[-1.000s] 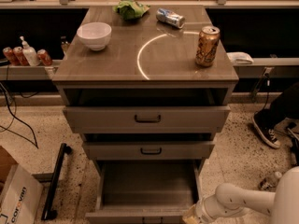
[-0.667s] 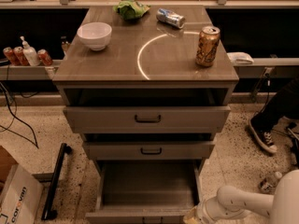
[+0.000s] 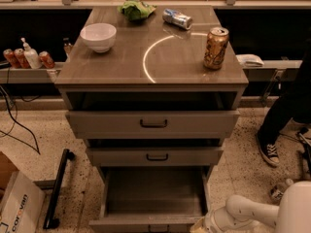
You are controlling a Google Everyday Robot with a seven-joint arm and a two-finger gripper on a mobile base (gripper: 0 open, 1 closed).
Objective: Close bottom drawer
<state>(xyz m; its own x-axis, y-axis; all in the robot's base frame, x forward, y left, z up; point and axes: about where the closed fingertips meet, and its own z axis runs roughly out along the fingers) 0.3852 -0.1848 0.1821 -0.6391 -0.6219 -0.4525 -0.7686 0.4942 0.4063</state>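
My gripper has the bottom drawer. It will let go of it with its front pushed in a little below the middle drawer (image 3: 149,194).
The bottom drawer (image 3: 154,193) is the lowest of three grey-brown drawers and stands pulled far out, its deep box bare inside. Its flat front (image 3: 146,224) runs along the bottom edge of the view, with the black handle cut off there. My gripper (image 3: 203,224) sits at the drawer front's right end, at the end of my white arm (image 3: 243,213) that comes in from the lower right. The fingers are partly cut off by the frame edge. The middle drawer (image 3: 155,156) and top drawer (image 3: 153,123) stand slightly pulled out.
On the cabinet top (image 3: 121,64) are a white bowl (image 3: 98,36), a green bag (image 3: 136,9), a lying silver can (image 3: 177,18) and an upright gold can (image 3: 215,48). A cardboard box (image 3: 17,203) and black bar (image 3: 57,188) lie left. A person's leg and shoe (image 3: 268,152) stand right.
The view has not shifted and the person's leg has stepped closer. My arm and gripper stay at the drawer front's right end; the drawer looks as far out as before.
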